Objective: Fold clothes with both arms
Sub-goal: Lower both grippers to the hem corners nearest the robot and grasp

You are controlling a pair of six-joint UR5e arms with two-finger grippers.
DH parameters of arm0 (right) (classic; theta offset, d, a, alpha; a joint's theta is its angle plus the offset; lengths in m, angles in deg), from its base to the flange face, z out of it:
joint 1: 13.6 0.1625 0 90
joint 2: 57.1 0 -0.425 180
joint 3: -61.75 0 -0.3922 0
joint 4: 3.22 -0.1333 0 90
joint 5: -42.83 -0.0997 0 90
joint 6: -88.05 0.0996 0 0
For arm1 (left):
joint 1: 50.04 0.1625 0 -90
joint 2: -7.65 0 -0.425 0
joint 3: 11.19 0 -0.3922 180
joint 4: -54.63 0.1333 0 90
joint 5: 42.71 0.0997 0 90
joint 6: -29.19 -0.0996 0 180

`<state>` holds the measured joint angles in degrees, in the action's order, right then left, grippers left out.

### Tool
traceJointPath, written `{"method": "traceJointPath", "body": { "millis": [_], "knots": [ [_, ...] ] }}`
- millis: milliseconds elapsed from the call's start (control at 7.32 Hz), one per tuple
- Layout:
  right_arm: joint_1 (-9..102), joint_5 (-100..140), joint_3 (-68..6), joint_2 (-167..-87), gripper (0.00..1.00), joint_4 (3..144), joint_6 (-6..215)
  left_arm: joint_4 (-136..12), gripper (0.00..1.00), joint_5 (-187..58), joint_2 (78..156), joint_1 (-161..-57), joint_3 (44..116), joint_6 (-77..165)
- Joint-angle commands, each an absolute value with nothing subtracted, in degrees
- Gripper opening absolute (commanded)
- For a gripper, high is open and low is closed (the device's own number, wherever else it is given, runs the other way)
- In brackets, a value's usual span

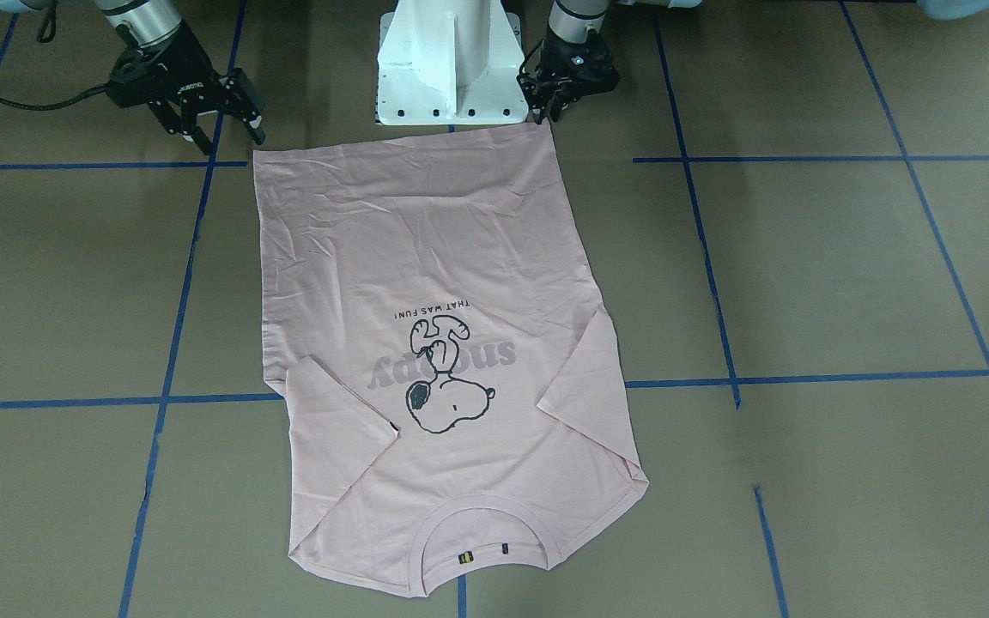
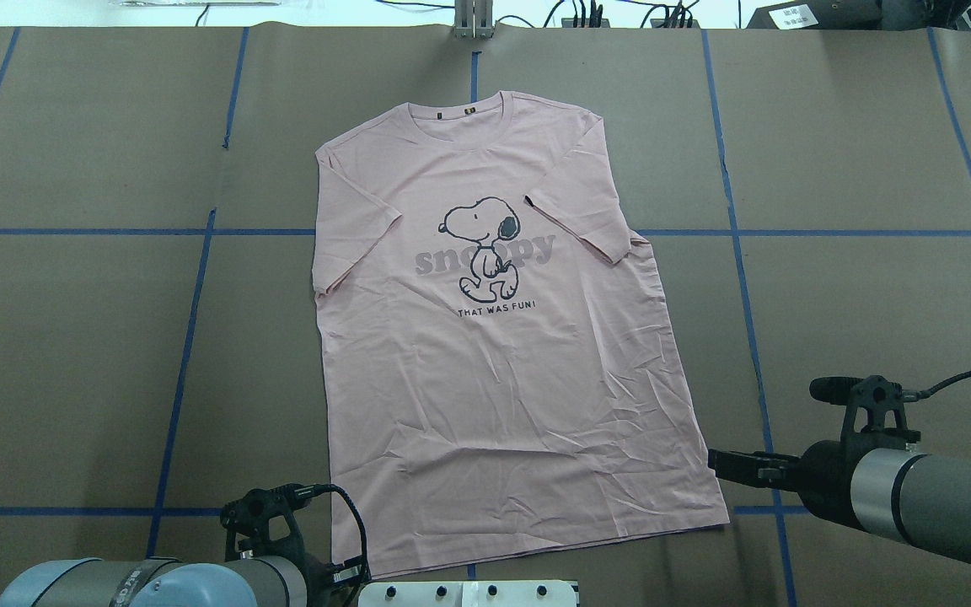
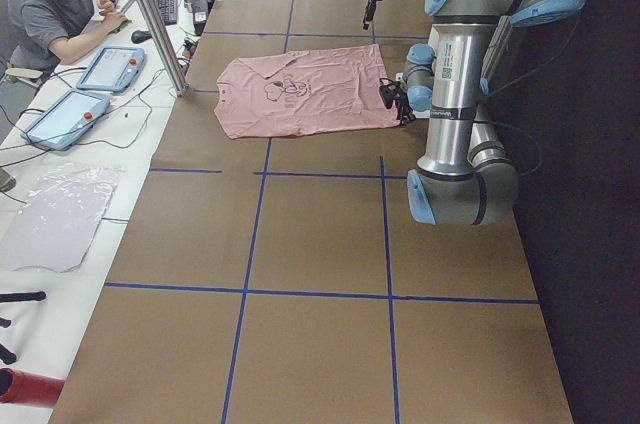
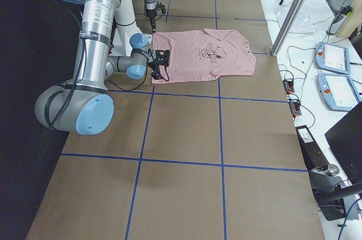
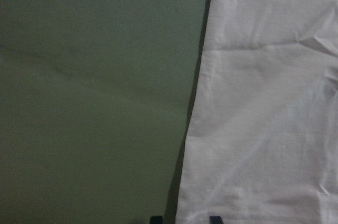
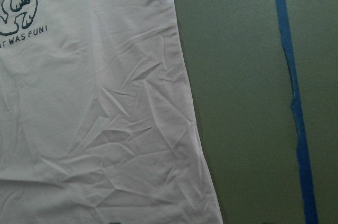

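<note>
Next, my right gripper grabs the hem corner (image 1: 258, 155) beside the crossing blue tape on the pale pink T-shirt, opposite my left gripper's corner.
The pale pink T-shirt (image 1: 443, 257) (image 2: 494, 379) lies flat and face up on the brown table, its neck at the far side and its hem toward the robot. Both sleeves are folded in over the chest. My left gripper (image 1: 548, 116) (image 2: 349, 575) sits low at the hem's left corner. In the left wrist view the two tips of that gripper (image 5: 185, 218) stand apart on either side of the shirt's edge (image 5: 264, 129). My right gripper (image 1: 227, 137) (image 2: 726, 462) is open just beside the hem's right corner, with nothing between its fingers. The right wrist view shows wrinkled shirt cloth (image 6: 79, 129).
The white pedestal base (image 1: 447, 69) stands just behind the hem. Blue tape lines (image 2: 738, 253) cross the brown table. A person (image 3: 55, 4) sits at a side bench with tablets along the table's edge opposite the robot, near a metal pole (image 3: 150, 14).
</note>
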<state>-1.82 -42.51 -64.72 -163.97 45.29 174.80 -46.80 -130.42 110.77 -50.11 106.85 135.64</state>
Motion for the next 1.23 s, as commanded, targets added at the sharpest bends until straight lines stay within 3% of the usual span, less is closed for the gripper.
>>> {"method": "traceJointPath", "body": {
  "millis": [0,683,956,1093],
  "knots": [
    [-1.8,-42.5,-64.7,-164.0,0.93,45.3,174.8,-46.8,0.35,-130.4,111.0,-50.0,106.7,135.2],
    [-1.8,-42.5,-64.7,-164.0,0.93,45.3,174.8,-46.8,0.35,-130.4,111.1,-49.9,105.7,135.0],
    [-1.8,-42.5,-64.7,-164.0,0.93,45.3,174.8,-46.8,0.09,-130.4,111.1,-49.9,105.6,134.9],
    [-1.8,-42.5,-64.7,-164.0,0.93,45.3,174.8,-46.8,0.08,-130.4,111.1,-49.9,105.5,134.9]
  ]
}}
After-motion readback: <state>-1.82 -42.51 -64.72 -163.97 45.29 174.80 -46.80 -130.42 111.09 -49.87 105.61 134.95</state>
